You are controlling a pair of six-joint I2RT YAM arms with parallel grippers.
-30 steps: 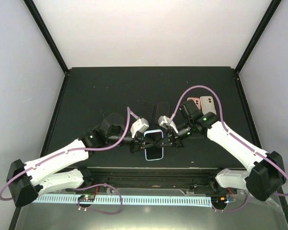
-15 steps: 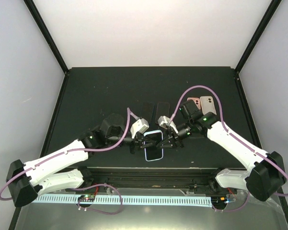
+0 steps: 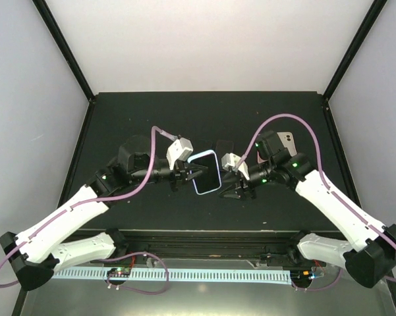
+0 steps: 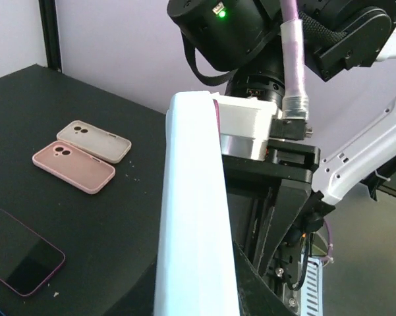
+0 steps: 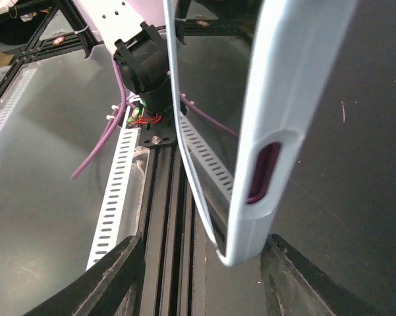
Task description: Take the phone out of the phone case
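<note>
Next, my right gripper pinches the case's lower corner (image 5: 241, 247) and peels it off the phone while my left gripper holds firm, because the pale blue case's rim surrounds the phone.
The phone (image 3: 207, 171), dark screen up, sits in a pale blue phone case (image 3: 196, 179). Both are raised off the black table (image 3: 145, 118) and tilted. My left gripper (image 3: 188, 173) is shut on the case's left edge; in the left wrist view that case (image 4: 191, 217) fills the middle between the jaws. My right gripper (image 3: 235, 189) stands open just right of the case. In the right wrist view the case's lower corner (image 5: 277, 131) hangs between the spread fingers (image 5: 118, 276) without touching them. The purple phone body (image 5: 262, 172) shows through a side cut-out.
A beige empty case (image 4: 93, 140) and a pink one (image 4: 72, 166) lie side by side at the table's back right. A bare dark phone (image 4: 20, 260) lies flat near them. The black rail (image 5: 178, 217) runs along the table's near edge.
My left gripper has carried the cased phone, already held above the table, back and left. My right gripper has opened, let go of the case and drawn slightly right.
</note>
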